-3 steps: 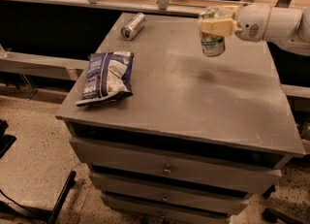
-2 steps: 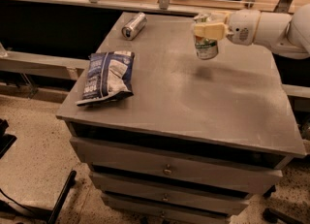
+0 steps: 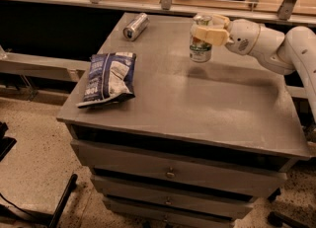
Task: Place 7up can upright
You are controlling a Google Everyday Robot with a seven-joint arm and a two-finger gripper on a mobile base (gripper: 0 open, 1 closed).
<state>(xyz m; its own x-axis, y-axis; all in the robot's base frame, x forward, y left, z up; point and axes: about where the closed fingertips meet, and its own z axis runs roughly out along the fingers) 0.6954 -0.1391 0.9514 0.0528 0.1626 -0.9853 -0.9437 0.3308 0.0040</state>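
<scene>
The 7up can will be released upright on the bare grey table straight [image 3: 198,68] below the fingers, toward the back.
The 7up can [image 3: 200,48], pale silver-white with green markings and a silver top, hangs upright above the back middle of the grey table [image 3: 207,98]. My gripper [image 3: 206,33] reaches in from the right on a white arm and is shut on the can's upper part, its cream fingers [image 3: 211,34] across the can. The can's bottom is a little above the table top, with its shadow below and to the right.
A plain silver-grey can [image 3: 136,26] lies on its side at the table's back left. A blue chip bag [image 3: 108,78] lies near the left front edge. The table has drawers below. A railing with metal posts runs behind it.
My gripper has moved left with the can, from the table's back right toward the back middle. The can stays upright in the grip.
</scene>
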